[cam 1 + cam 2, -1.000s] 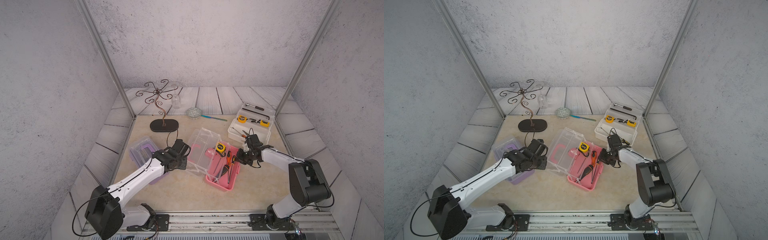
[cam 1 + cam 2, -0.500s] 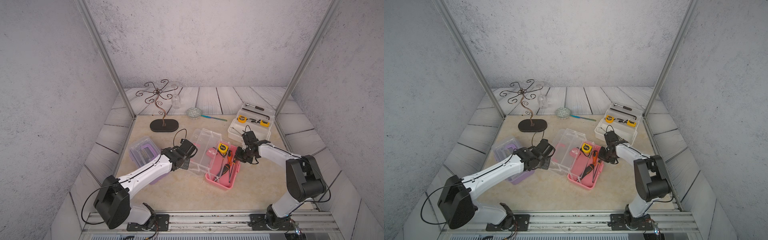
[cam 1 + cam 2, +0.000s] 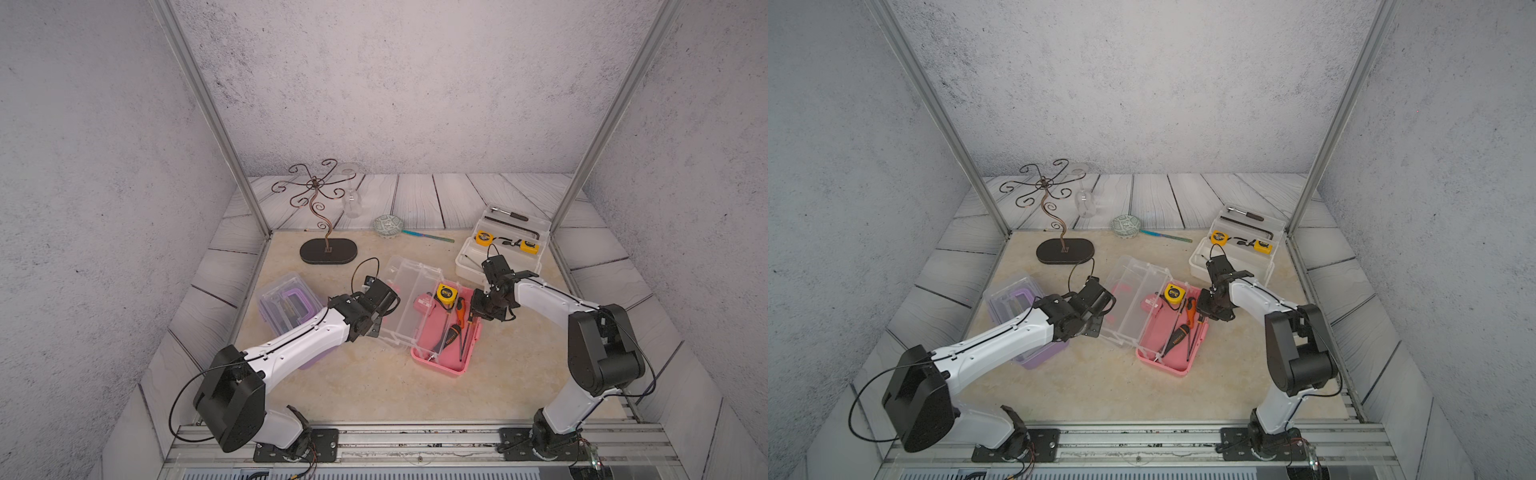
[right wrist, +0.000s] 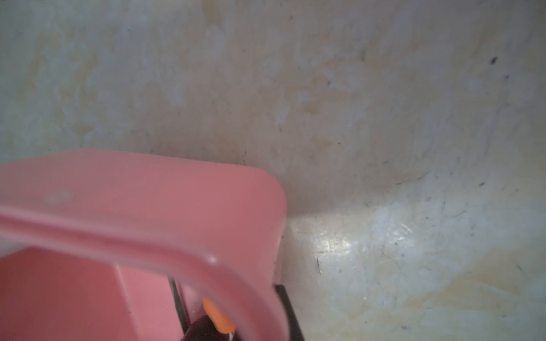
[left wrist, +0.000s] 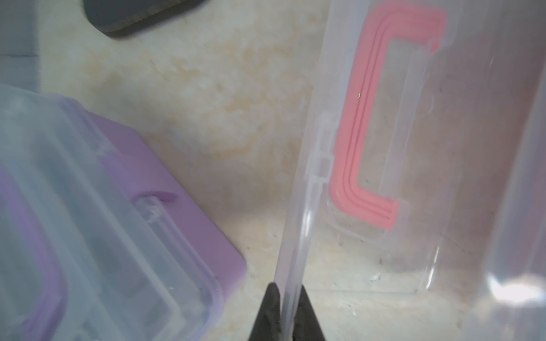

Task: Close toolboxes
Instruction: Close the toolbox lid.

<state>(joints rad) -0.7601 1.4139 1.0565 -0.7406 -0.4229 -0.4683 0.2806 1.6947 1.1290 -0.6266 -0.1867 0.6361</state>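
Next, my left gripper should raise the clear lid's free edge, now low beside the pink toolbox [image 3: 437, 298], and only release its hold once the lid is tilted up from the hinge.
The pink toolbox [image 3: 444, 353] [image 3: 1169, 353] lies open mid-table with a yellow tape measure [image 3: 446, 293] and screwdrivers inside. Its clear lid [image 3: 409, 299] [image 3: 1133, 297] [image 5: 413, 177] is folded back from the hinge, low over the table to the left of the pink base. My left gripper [image 3: 384, 318] [image 3: 1102, 318] [image 5: 288, 295] is shut on the lid's free edge. My right gripper [image 3: 478, 309] [image 3: 1202, 305] [image 4: 245, 316] is shut on the pink base's rim at its far right corner. The purple toolbox [image 3: 286, 303] [image 3: 1013, 303] [image 5: 88, 236] sits at the left, lid down. The white toolbox [image 3: 498, 253] [image 3: 1233, 253] stands open at the back right.
A wire jewellery stand on a black oval base [image 3: 328, 251] stands at the back left, with a clear glass [image 3: 351, 199] behind it. A small patterned dish [image 3: 388, 226] and a teal stick [image 3: 428, 237] lie at the back. Metal frame posts rise at both back corners.
The clear pink-box lid has yet to swing up toward the base, and my left gripper is low beside the pink toolbox with it. The right gripper has stayed at the pink rim.
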